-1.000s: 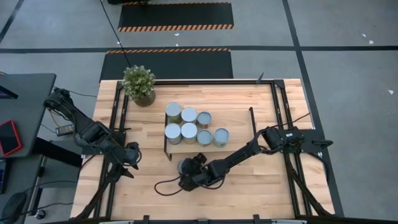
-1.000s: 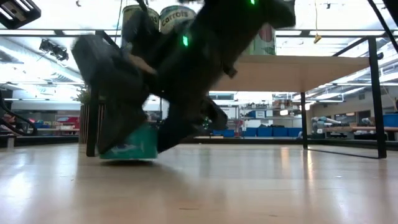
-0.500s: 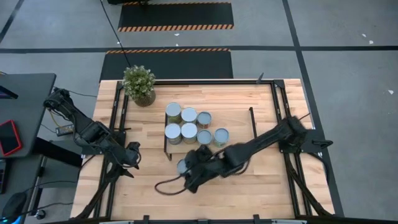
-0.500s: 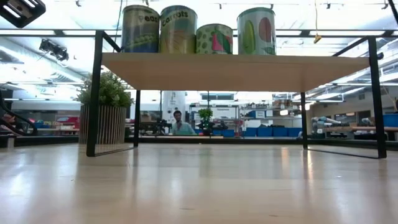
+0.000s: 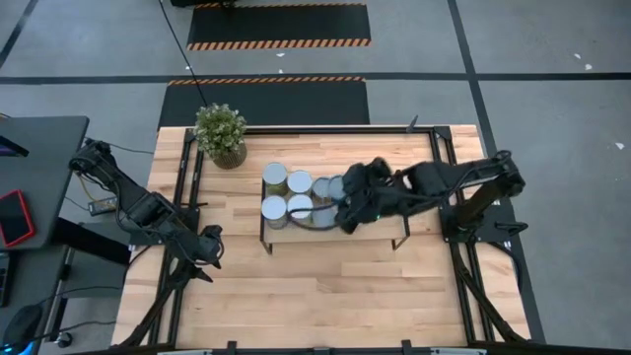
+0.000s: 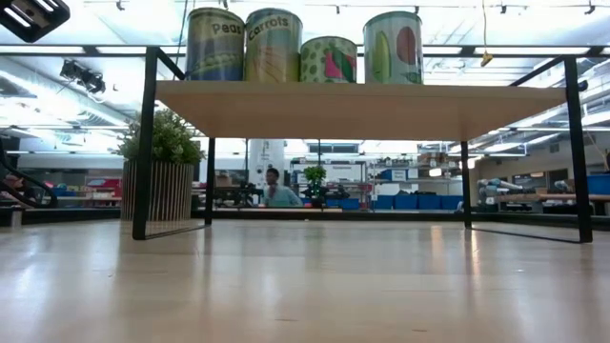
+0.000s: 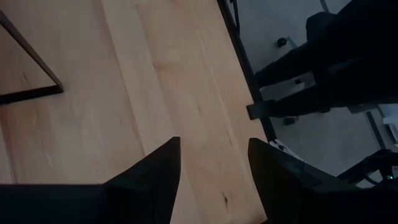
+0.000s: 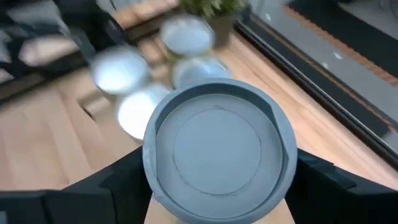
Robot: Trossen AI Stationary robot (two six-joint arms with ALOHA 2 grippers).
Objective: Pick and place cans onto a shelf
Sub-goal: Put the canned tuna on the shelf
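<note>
My right gripper needs to let go of the can on the shelf, at the back row's end [image 5: 352, 193] farthest from the potted plant.
The light-wood shelf [image 5: 286, 229] with black rod frames stands mid-table and carries several cans [image 5: 275, 178]. In the low view, cans [image 6: 274, 44] stand upright on its board [image 6: 362, 99]. My right gripper [image 5: 351, 208] is over the shelf's right part, shut on a can with a bluish-grey top [image 8: 217, 148]. In the high view the gripper hides part of that can. My left gripper [image 5: 208, 247] is open and empty near the table's left edge, and it also shows in the left wrist view [image 7: 212, 148] over bare wood. My right gripper pinches the can between its two fingers [image 8: 115, 182], one on each side of the can's wall, just below the top rim [image 8: 151, 163]. The fingers come from above, pointing down. The can is upright, its top toward the wrist, lifted above the shelf's cans.
A potted green plant [image 5: 220, 132] stands at the far left corner beside the shelf. The shelf's black rod frames [image 5: 400, 209] rise at both short ends. Bare tabletop [image 5: 325, 291] lies near the front edge. A person shows far behind the table [image 6: 274, 191].
My right gripper has lifted a can off the table in front of the shelf. It has carried the can up, then toward the far edge and to the right, until it is over the shelf's right part. The can has stayed upright and now hangs clear of the table.
</note>
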